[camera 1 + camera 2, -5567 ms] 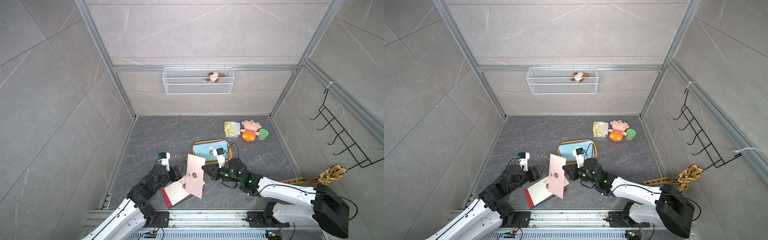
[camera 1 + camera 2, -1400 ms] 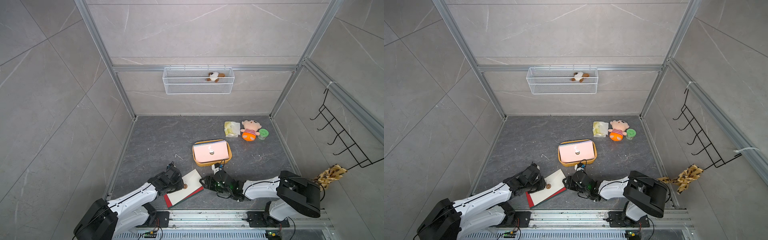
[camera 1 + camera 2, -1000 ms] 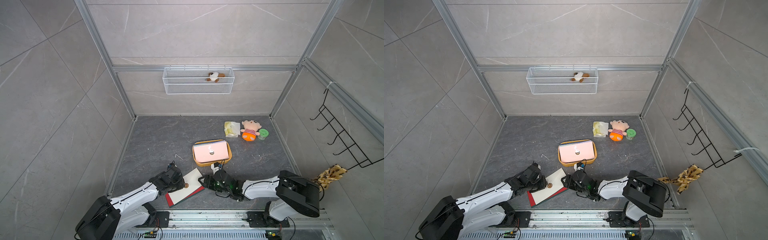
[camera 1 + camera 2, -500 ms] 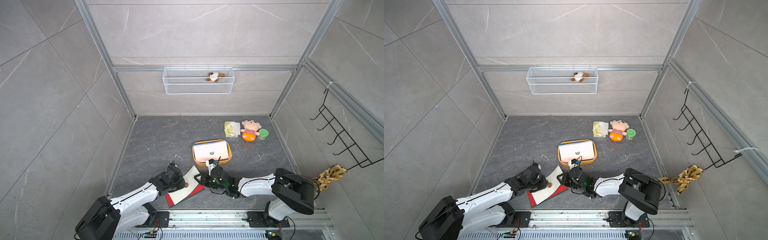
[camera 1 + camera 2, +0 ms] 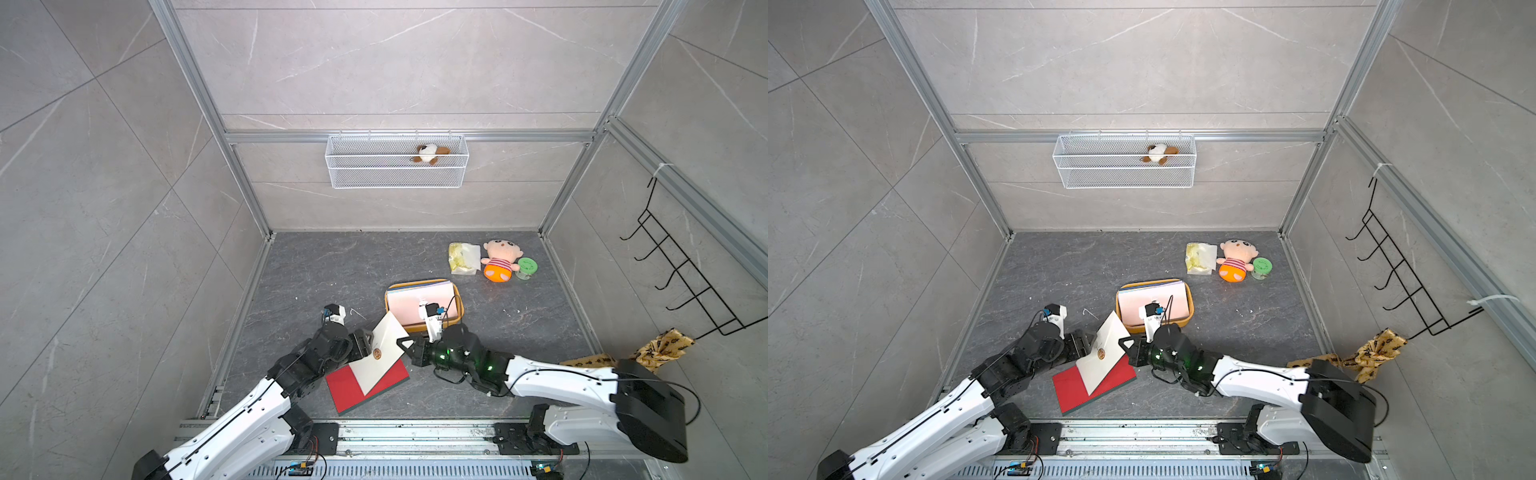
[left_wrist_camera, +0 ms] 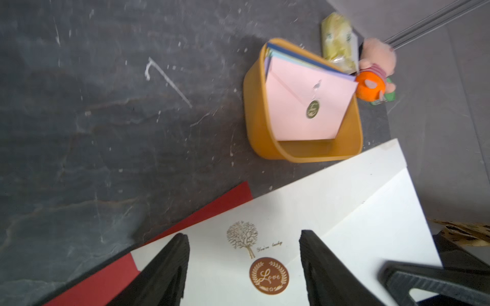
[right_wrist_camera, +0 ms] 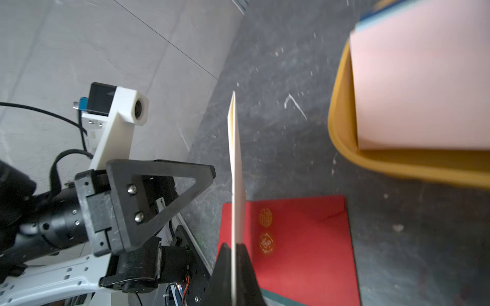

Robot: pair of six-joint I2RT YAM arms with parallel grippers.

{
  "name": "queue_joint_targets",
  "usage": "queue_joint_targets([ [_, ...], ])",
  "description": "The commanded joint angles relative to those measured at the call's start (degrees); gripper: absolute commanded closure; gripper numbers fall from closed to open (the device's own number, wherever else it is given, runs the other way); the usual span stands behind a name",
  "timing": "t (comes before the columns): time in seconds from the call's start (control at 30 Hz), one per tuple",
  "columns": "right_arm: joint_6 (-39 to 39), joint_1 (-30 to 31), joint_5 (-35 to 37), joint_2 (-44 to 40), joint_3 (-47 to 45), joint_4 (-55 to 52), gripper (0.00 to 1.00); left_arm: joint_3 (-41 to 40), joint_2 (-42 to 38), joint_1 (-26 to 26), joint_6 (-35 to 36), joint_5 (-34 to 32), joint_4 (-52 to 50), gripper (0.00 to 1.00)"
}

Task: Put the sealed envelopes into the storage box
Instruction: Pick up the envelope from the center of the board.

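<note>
Next, my left gripper grips the cream envelope at the middle of its long edge (image 5: 372, 336) (image 6: 250, 202) nearest the storage box, beside the brown seal.
A cream envelope (image 5: 384, 353) with a brown round seal hangs tilted over the floor, its near end low above a red envelope (image 5: 365, 384). My right gripper (image 5: 405, 345) is shut on its right edge, seen edge-on between the jaws (image 7: 233, 246). My left gripper (image 5: 368, 338) stands open at its left side, fingers spread in front of the sealed face (image 6: 244, 234). A dark green envelope's edge (image 7: 281, 296) peeks from under the red one. The storage box (image 5: 453, 326), yellow-orange, holds several envelopes with a pink one (image 5: 409, 307) on top.
A crinkly yellowish packet (image 5: 463, 257), a plush doll (image 5: 498, 259) and a green-lidded jar (image 5: 527, 268) lie at the back right. A white wire basket (image 5: 397, 178) hangs on the back wall, a black hook rack (image 5: 685, 282) on the right wall.
My right gripper has shut on the cream envelope's edge and my left gripper has let it go and opened. The envelope has come up off the red one, tilted.
</note>
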Motion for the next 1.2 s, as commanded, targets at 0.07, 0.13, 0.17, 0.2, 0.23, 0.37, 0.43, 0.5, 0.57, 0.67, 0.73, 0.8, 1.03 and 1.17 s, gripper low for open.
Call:
queue_joint_targets([
  [0.07,-11.38,-8.63,-13.96,-8.59,2.31,-8.33,1.0,7.54,0.43,0.08,16.79,1.58,0.26,0.26],
  [0.13,-12.34,-12.05,-20.6,-10.91,2.46,-9.16,1.0,10.5,1.75,0.12,22.79,6.3,0.74,0.26],
  [0.17,-13.18,-13.48,-23.27,-12.14,2.55,-9.99,1.0,11.85,2.28,0.07,26.09,9.56,1.03,0.25],
  [0.2,-14.23,-14.78,-25.7,-13.4,2.72,-11.12,1.0,12.85,2.72,0.08,28.8,12.55,1.51,0.25],
  [0.23,-15.25,-15.73,-27.57,-14.3,3.1,-12.46,1.0,13.55,3.09,0.08,30.68,15.12,1.98,0.25],
  [0.37,-18.18,-18.84,-34.98,-17.16,4.52,-16.75,1.0,17.07,6.4,0.11,35.34,22.66,1.95,0.25],
  [0.43,-18.94,-19.66,-38.08,-17.98,4.88,-17.79,1.0,18.57,8.45,0.08,36.72,26.39,1.17,0.26],
  [0.5,-18.97,-20.53,-40.54,-18.56,4.74,-17.65,1.0,19.81,10.25,0.1,37.93,29.44,0.13,0.27],
  [0.57,-18.6,-21.27,-42.28,-18.75,4.4,-17.23,1.0,20.3,11.19,0.14,38.68,32.21,-0.32,0.29],
  [0.67,-18.11,-22.4,-44.43,-18.84,4.23,-16.84,1.0,20.8,11.86,0.16,39.15,36.06,-0.99,0.33],
  [0.73,-17.82,-23.42,-45.51,-19.0,4.38,-16.86,1.0,20.85,11.86,0.12,38.33,38.35,-0.96,0.39],
  [0.8,-17.39,-24.42,-46.61,-19.26,4.24,-16.34,1.0,20.45,11.95,0.16,37.15,40.85,0.01,0.45],
  [1.03,-15.17,-26.95,-48.98,-19.19,2.56,-13.4,1.0,19.04,12.92,0.12,34.24,45.24,1.59,0.71],
  [1.17,-15.35,-27.93,-49.4,-19.19,2.3,-13.95,1.0,17.8,12.31,0.16,32.41,46.13,3.34,0.75],
])
